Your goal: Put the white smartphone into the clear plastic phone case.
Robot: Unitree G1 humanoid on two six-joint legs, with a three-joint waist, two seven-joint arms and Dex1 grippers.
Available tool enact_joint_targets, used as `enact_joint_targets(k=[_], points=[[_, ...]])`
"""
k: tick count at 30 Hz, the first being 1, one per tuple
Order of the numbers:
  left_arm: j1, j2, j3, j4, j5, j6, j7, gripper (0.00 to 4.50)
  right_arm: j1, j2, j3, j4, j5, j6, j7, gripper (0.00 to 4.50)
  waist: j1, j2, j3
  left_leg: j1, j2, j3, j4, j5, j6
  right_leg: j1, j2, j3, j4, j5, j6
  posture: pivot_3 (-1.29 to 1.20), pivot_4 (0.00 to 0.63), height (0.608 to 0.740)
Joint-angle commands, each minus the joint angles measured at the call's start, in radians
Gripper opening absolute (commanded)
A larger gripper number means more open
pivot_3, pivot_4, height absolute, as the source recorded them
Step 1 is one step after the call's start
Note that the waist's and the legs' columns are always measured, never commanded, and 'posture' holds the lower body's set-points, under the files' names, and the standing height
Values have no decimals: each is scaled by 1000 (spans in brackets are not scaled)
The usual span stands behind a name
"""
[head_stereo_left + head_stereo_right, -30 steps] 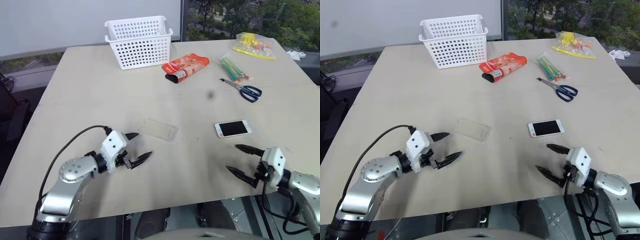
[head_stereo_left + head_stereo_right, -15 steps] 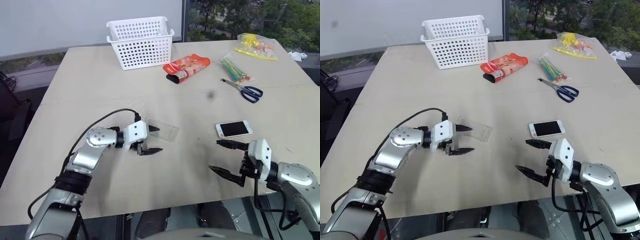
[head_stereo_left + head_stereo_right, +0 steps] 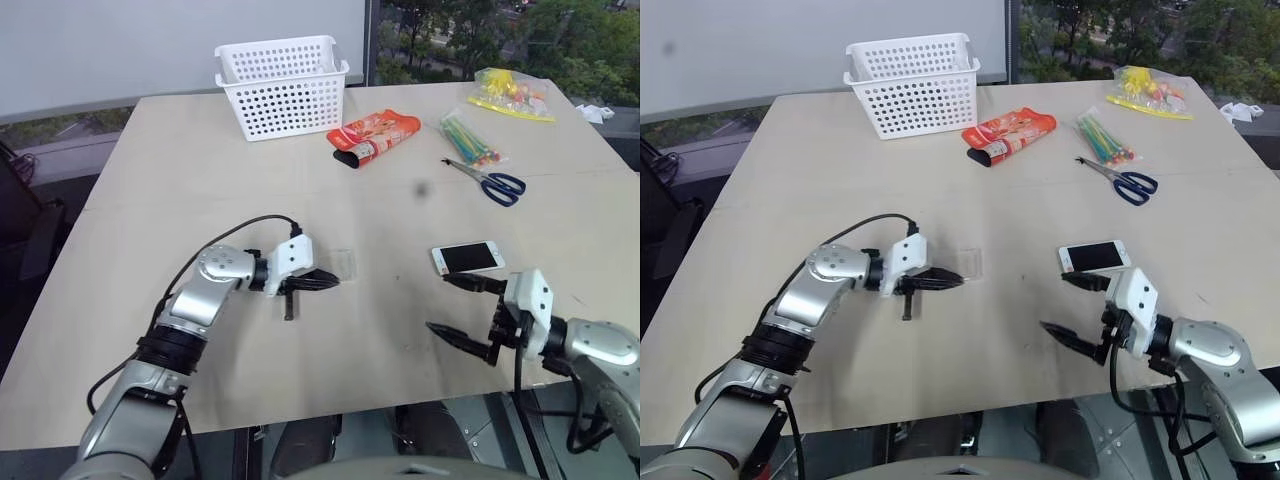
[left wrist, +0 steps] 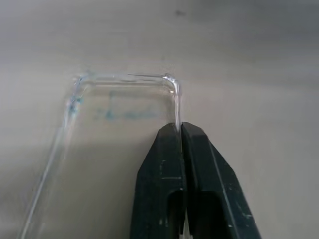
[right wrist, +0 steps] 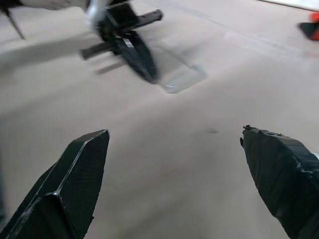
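Note:
The home-button end (image 3: 496, 256) of the white smartphone is farther from the clear plastic phone case, and my right gripper needs to close across it.
The clear plastic phone case (image 3: 342, 263) lies flat near the middle of the table. My left gripper (image 3: 330, 280) is shut on it, pinching the long edge of the case (image 4: 124, 109) near a corner between its fingers (image 4: 164, 164). The white smartphone (image 3: 467, 258) lies screen up to the right of the case. Just in front of the phone, my right gripper (image 3: 440, 303) hangs open a little above the table with nothing in it. In the right wrist view, its two fingers spread wide with the case (image 5: 179, 74) ahead of them.
A white perforated basket (image 3: 283, 85) stands at the back left of the table. An orange snack pack (image 3: 372, 133), a bundle of coloured sticks (image 3: 467, 137), blue-handled scissors (image 3: 490, 178) and a yellow bag (image 3: 510, 90) lie at the back right. The table's front edge runs close under both arms.
My left gripper swung right to the case and shut on its edge. My right gripper rose slightly toward the phone and stayed open.

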Motion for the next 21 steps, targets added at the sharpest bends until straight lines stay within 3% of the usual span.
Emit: enact_joint_targets(k=[1,8,13,15,17,21], points=[[-1,-57,-74,-76,-1,122,1,68,-32,-21,-52,30,-11,-39,10,4500,1,0,0,0,0,0,0,0,1,0,0,0,0,0,1,0,150,740],[-10,-158,-145,-142,3,225,25,68,-108,-70,-82,164,-132,-70,-39,4500,-2,0,0,-1,-1,1,0,-2,3,0,-1,1,-1,-1,2,0,150,740],[-23,-184,-161,-150,7,232,33,2185,-236,-156,-5,323,-219,-60,37,4500,-4,0,0,0,-1,2,1,-2,3,0,-1,2,-1,-3,-2,0,150,740],[-34,-192,-143,-142,9,231,64,3350,-289,-182,27,399,-235,-78,95,4500,-3,-1,0,1,-1,2,1,-2,3,0,0,2,0,-3,-2,0,150,740],[-42,-170,-120,-167,-7,246,61,3934,-355,-188,60,495,-236,-109,168,4500,-5,0,1,1,-1,2,1,-2,3,0,0,2,0,-3,-2,0,150,740],[-35,-98,-70,-275,-61,321,38,3934,-487,-176,130,696,-277,-192,287,4500,-15,-1,2,1,0,2,0,-2,3,0,1,2,0,-3,-2,0,150,740]])
